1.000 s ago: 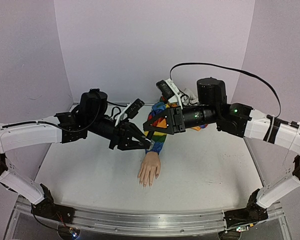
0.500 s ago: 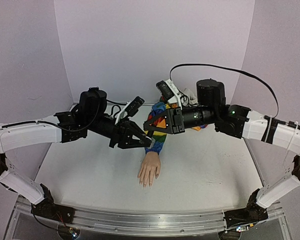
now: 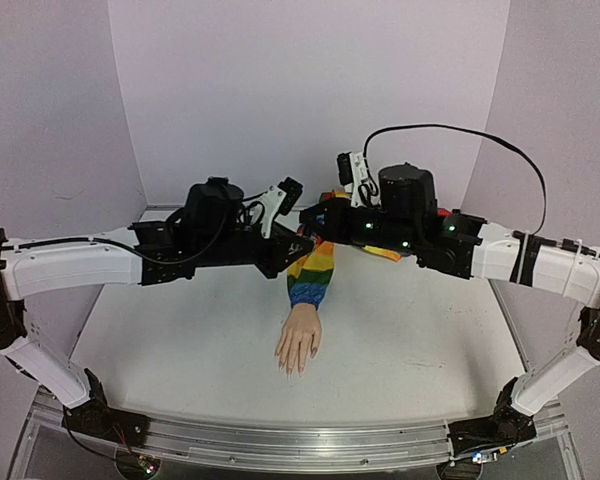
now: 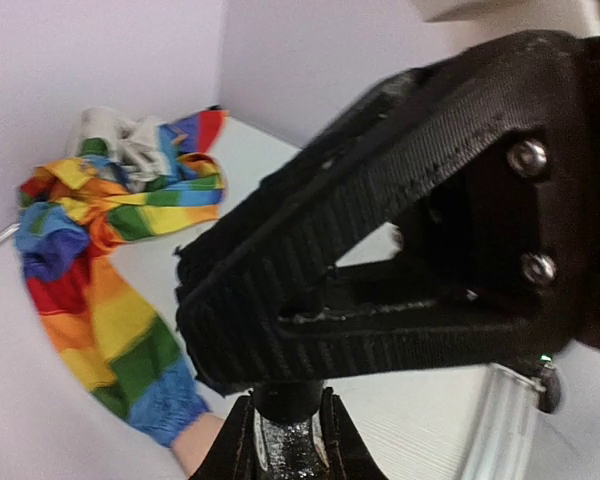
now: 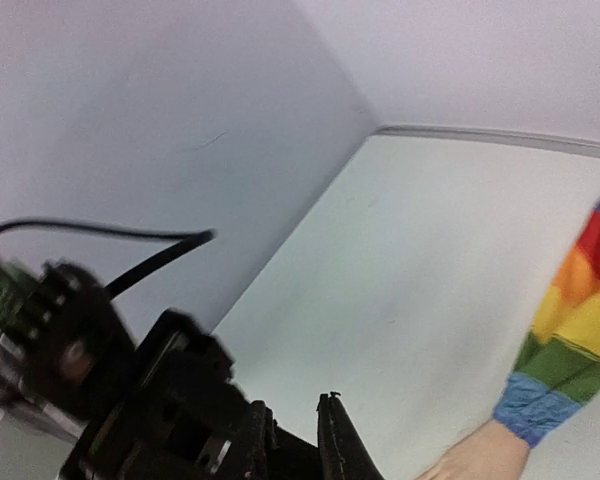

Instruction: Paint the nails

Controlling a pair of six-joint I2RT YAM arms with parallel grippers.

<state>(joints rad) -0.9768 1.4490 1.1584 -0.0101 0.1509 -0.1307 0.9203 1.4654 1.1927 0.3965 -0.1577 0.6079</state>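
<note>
The robot's right gripper will set the bottle free on bare table midway (image 3: 433,327) between the mannequin hand and the wall on that gripper's side.
The pale mannequin hand (image 3: 298,342) lies palm down mid-table, its rainbow sleeve (image 3: 310,275) running back. Its nails (image 3: 291,367) are tiny specks at the fingertips. Above the sleeve both grippers meet in the air. My left gripper (image 3: 296,245) (image 4: 288,398) is shut on a small glittery dark bottle (image 4: 288,440). My right gripper (image 3: 309,238) (image 5: 294,405) faces it, and its fingers (image 4: 310,250) are closed over the bottle's black cap (image 4: 288,395). The right wrist view shows the hand's wrist (image 5: 475,458) and sleeve cuff (image 5: 535,405) below.
The sleeve's far end lies bunched with a white cloth (image 4: 130,150) against the back wall. Lilac walls enclose the table on three sides. A black cable (image 3: 450,135) arcs over the right arm. A metal rail (image 3: 280,440) runs along the near edge.
Both grippers have risen and moved back from just over the sleeve cuff. The right gripper has stayed shut on the bottle's cap.
</note>
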